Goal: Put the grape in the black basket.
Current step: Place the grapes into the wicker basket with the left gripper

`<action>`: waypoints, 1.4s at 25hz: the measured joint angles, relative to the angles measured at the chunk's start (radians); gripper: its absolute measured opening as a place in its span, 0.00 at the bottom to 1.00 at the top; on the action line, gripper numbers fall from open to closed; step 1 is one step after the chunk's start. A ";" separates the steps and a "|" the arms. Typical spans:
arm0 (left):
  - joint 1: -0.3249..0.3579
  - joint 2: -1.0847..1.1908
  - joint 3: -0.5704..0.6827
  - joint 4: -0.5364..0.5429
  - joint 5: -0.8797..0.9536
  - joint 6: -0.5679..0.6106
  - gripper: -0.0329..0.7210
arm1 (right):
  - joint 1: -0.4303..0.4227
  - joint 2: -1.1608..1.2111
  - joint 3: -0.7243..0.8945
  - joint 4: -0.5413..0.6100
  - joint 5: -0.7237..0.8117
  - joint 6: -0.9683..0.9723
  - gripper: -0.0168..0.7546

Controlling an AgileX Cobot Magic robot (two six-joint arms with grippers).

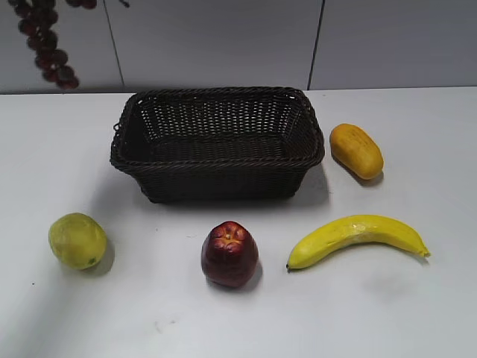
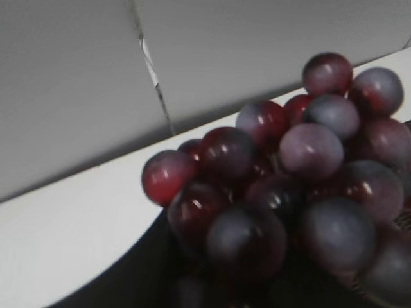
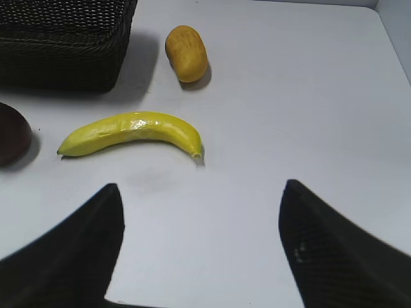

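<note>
My left gripper has the grape. It will let go of it on the bottom of the black basket [image 1: 202, 142], a little toward the yellow-green round fruit.
The grape [image 1: 48, 45], a long bunch of dark purple-red grapes, hangs in the air at the top left, above the table's far left corner and to the left of the black basket [image 1: 216, 183]. It fills the left wrist view [image 2: 289, 173]. My left gripper [image 2: 138, 282] shows only as a dark shape under the bunch and is shut on it; it is out of the exterior view. The basket is empty and also shows in the right wrist view [image 3: 58, 51]. My right gripper [image 3: 200, 212] is open and empty over bare table near the banana.
A banana [image 1: 358, 235], a dark red apple [image 1: 229, 253] and a yellow-green round fruit [image 1: 77, 240] lie in front of the basket. An orange oval fruit [image 1: 356, 151] lies to its right. A grey panelled wall stands behind the table.
</note>
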 joint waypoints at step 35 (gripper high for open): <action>-0.293 0.517 -0.083 -0.009 0.054 -0.002 0.84 | 0.000 0.000 0.000 0.002 0.000 0.000 0.76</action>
